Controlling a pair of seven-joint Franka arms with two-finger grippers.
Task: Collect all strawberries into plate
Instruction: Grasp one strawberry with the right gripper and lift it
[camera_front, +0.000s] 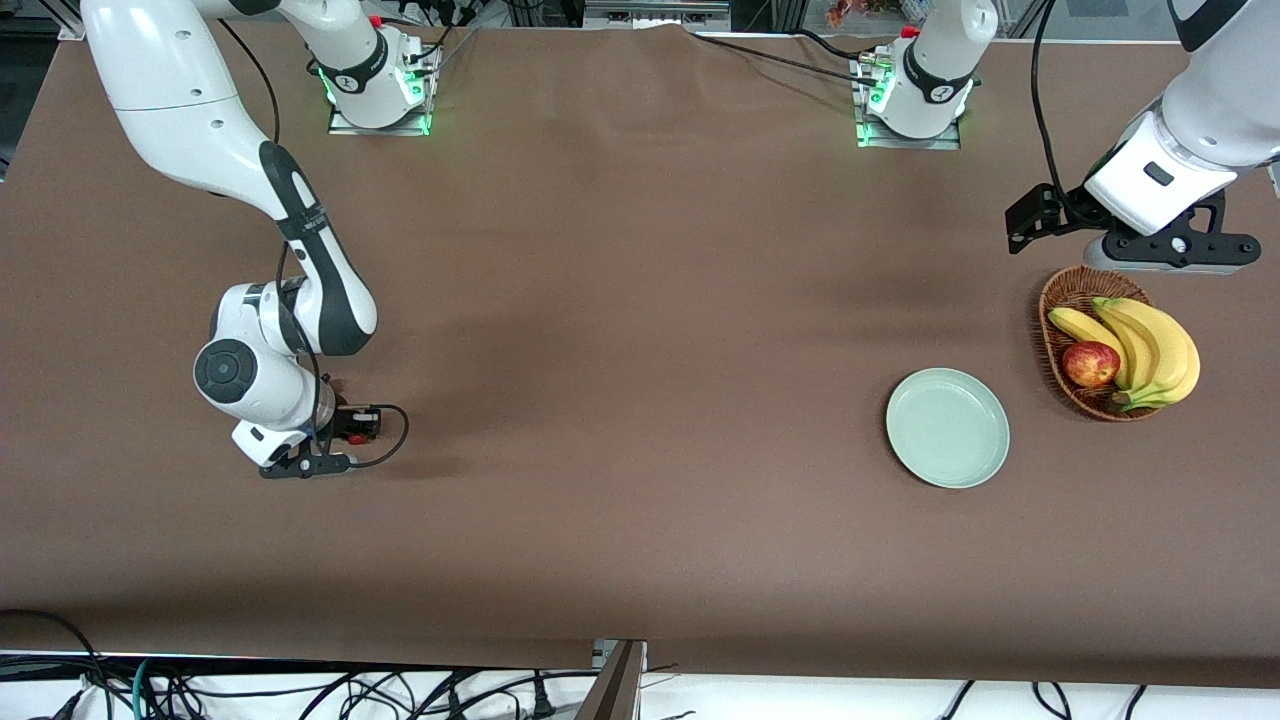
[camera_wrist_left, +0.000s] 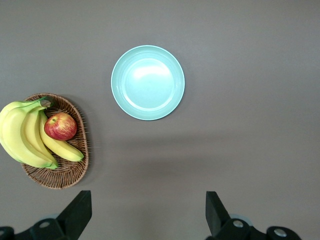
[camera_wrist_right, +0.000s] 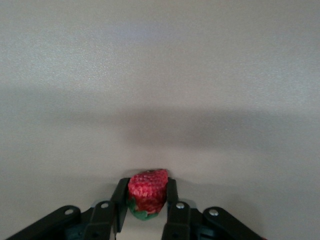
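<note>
My right gripper should release the strawberry onto the bare cloth, at a spot roughly halfway across to the mint-green plate (camera_front: 654, 372).
My right gripper (camera_wrist_right: 146, 183) is shut on one strawberry (camera_wrist_right: 147, 192), red with a green cap, pinched between both fingers. In the front view this gripper (camera_front: 345, 440) is low over bare cloth toward the right arm's end of the table, and the berry (camera_front: 356, 439) shows as a red speck. No other strawberries are in view. The pale mint-green plate (camera_front: 947, 428) lies empty toward the left arm's end and also shows in the left wrist view (camera_wrist_left: 147, 82). My left gripper (camera_wrist_left: 147, 200) is open and empty, held high over the table by the basket's edge (camera_front: 1165, 262).
A brown wicker basket (camera_front: 1050, 300) stands beside the plate at the left arm's end, holding bananas (camera_front: 1150, 345) and a red apple (camera_front: 1090, 363). It also shows in the left wrist view (camera_wrist_left: 70, 175). A brown cloth covers the table. Cables hang along the table's front edge.
</note>
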